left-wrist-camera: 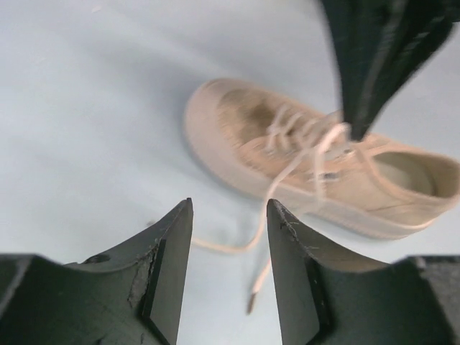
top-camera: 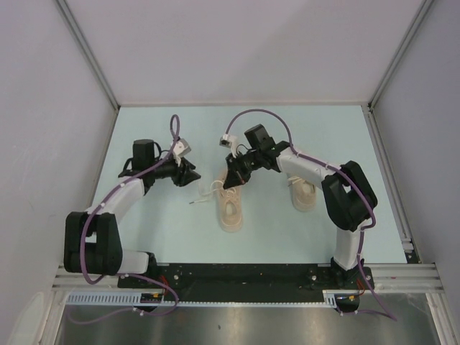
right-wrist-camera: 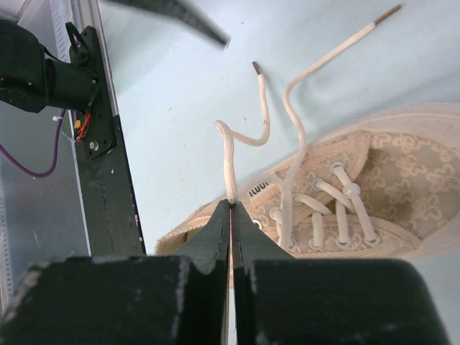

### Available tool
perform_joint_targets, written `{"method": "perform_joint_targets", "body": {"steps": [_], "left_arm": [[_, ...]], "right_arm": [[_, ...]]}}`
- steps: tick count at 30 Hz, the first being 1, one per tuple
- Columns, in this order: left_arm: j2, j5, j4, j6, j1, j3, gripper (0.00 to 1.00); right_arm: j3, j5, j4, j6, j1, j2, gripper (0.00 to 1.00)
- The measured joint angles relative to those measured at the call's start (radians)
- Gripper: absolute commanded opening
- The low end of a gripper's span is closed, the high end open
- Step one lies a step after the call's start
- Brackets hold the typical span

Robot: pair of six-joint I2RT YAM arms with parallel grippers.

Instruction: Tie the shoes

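Next, I close my left gripper on the bend of the loose lace [top-camera: 203, 192] [left-wrist-camera: 249, 246] that trails across the table beside the middle shoe.
One beige shoe [top-camera: 231, 207] lies in the middle of the table, its laces loose. The second shoe [top-camera: 305, 194] lies to its right, partly under the right arm. My right gripper [top-camera: 234, 177] hovers over the middle shoe's far end; in the right wrist view it [right-wrist-camera: 231, 205] is shut on an off-white lace [right-wrist-camera: 228, 154] above the shoe [right-wrist-camera: 374, 180]. The other lace [right-wrist-camera: 316, 72] trails across the table. My left gripper [top-camera: 192, 175] is open and empty left of the shoe; in its wrist view [left-wrist-camera: 230, 210] a loose lace end [left-wrist-camera: 253, 291] lies below the jaws, the shoe [left-wrist-camera: 244, 122] beyond.
The black base rail [top-camera: 244, 277] runs along the table's near edge and also shows in the right wrist view [right-wrist-camera: 108, 158]. Grey walls enclose the pale blue table [top-camera: 158, 223] on three sides. The right gripper's dark fingers [left-wrist-camera: 374, 57] hang in the left wrist view.
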Motion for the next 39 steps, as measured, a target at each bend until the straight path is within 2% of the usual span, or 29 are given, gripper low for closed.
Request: {"method": "perform_joint_targets", "body": {"steps": [3, 8, 13, 24, 31, 34, 35, 37, 38, 39], "left_arm": [[0.005, -0.017, -0.085, 0.093, 0.056, 0.016, 0.51], [0.060, -0.026, -0.301, 0.459, 0.062, 0.065, 0.49], [0.200, -0.060, -0.464, 0.780, 0.034, 0.163, 0.47], [0.330, -0.182, -0.648, 1.234, -0.099, 0.227, 0.47], [0.366, -0.245, -0.690, 1.349, -0.133, 0.229, 0.44], [0.375, -0.261, -0.681, 1.353, -0.154, 0.233, 0.31], [0.377, -0.264, -0.674, 1.354, -0.163, 0.235, 0.18], [0.383, -0.268, -0.665, 1.356, -0.175, 0.238, 0.09], [0.385, -0.272, -0.661, 1.353, -0.178, 0.238, 0.02], [0.387, -0.277, -0.660, 1.352, -0.180, 0.239, 0.00]], "right_arm": [[0.000, 0.000, -0.006, -0.010, 0.010, 0.000, 0.00], [0.000, 0.000, -0.014, -0.020, 0.018, 0.000, 0.00], [0.000, 0.000, -0.019, -0.021, 0.018, 0.000, 0.00], [0.000, 0.000, -0.022, -0.019, 0.006, 0.000, 0.00], [0.000, 0.000, -0.022, -0.016, -0.001, 0.000, 0.00], [0.000, 0.000, -0.022, -0.016, -0.001, 0.000, 0.00], [0.000, 0.000, -0.022, -0.016, -0.001, 0.000, 0.00], [0.000, 0.000, -0.022, -0.016, -0.001, 0.000, 0.00], [0.000, 0.000, -0.022, -0.015, -0.001, 0.000, 0.00], [0.000, 0.000, -0.022, -0.015, -0.001, 0.000, 0.00]]}}
